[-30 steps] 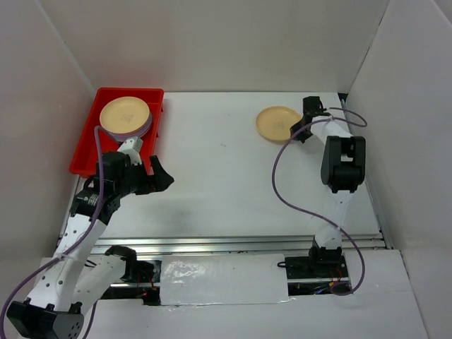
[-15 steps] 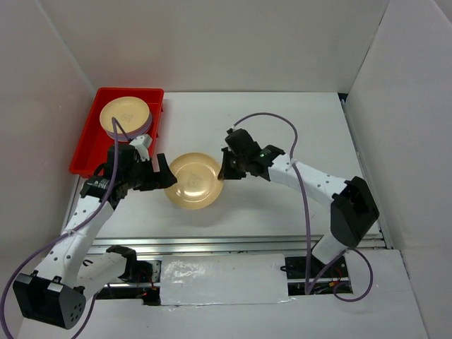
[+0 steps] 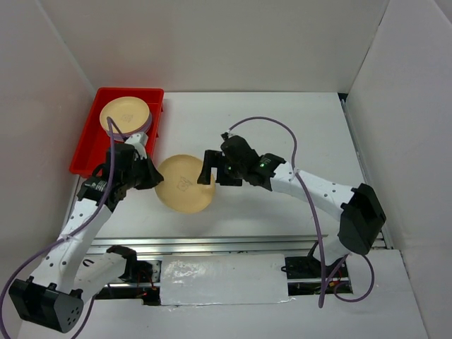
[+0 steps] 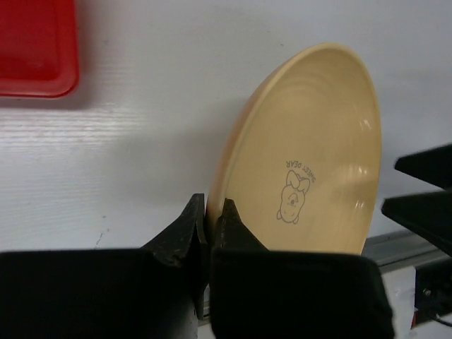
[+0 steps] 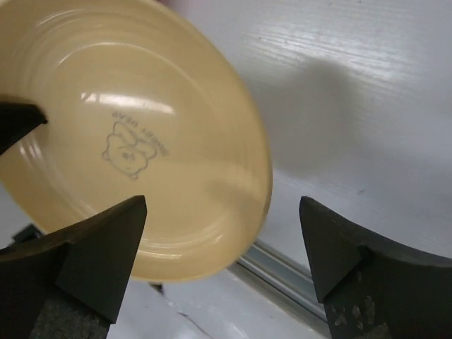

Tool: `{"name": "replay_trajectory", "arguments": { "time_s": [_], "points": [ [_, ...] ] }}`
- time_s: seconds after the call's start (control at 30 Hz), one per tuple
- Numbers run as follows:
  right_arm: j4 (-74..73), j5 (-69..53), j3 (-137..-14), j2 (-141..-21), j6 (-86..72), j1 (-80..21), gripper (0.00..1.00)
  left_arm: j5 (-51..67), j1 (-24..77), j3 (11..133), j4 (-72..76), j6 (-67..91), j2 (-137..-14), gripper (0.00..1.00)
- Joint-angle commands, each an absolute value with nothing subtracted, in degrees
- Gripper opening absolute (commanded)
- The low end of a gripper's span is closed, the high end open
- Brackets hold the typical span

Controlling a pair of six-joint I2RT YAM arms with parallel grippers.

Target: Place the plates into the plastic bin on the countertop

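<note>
The cream-yellow plate, still hanging tilted above the countertop, will be let go by my left gripper on the stack of plates in the red plastic bin (image 3: 126, 114).
A cream-yellow plate (image 3: 185, 183) with a bear emblem hangs tilted above the countertop (image 3: 282, 127), between my two grippers. My left gripper (image 3: 148, 174) is shut on its left rim; in the left wrist view the jaws (image 4: 212, 208) pinch the edge of the plate (image 4: 311, 176). My right gripper (image 3: 210, 169) stands open at the plate's right side, and in its wrist view the gripper (image 5: 222, 205) has its fingers spread wide, clear of the plate (image 5: 134, 141). The red plastic bin (image 3: 88, 152) lies at the back left with a stack of plates (image 3: 126, 115) in its far end.
White walls enclose the countertop on three sides. A metal rail (image 3: 240, 244) runs along the near edge, in front of the arm bases. The bin's corner (image 4: 35, 49) shows at the upper left of the left wrist view.
The plate has passed from right to left: my right gripper opened and let go, my left gripper shut on the rim. The plate shifted far left toward the bin.
</note>
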State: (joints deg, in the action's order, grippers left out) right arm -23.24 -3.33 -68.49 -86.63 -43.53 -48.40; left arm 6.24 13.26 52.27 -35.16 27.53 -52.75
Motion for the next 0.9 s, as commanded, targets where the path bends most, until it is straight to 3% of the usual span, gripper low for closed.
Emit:
{"name": "replay_trajectory", "arguments": {
  "time_s": [0.0, 0.13, 0.4, 0.63, 0.87],
  "points": [
    [-21.3, 1.4, -67.8, -81.5, -46.9, -48.8, 1.00, -4.5, 10.6, 57.1, -36.6, 30.5, -53.9, 0.00],
    [-20.1, 8.1, -54.3, -71.7, -52.4, -46.8, 1.00, -7.4, 1.2, 62.3, -35.6, 38.6, -59.7, 0.00],
    [-19.0, 4.6, -40.4, -56.4, -51.4, -45.5, 1.00, 7.3, -17.3, 64.1, -14.6, 55.7, -78.8, 0.00],
    [-19.7, -1.8, -36.9, -47.6, -48.1, -46.0, 1.00, 4.4, -20.0, 71.2, -2.5, 57.8, -92.1, 0.00],
    [-19.7, -4.3, -36.7, -46.3, -46.1, -47.7, 1.00, 0.4, -20.7, 78.4, -2.7, 58.7, -98.3, 0.00]
  ]
}}
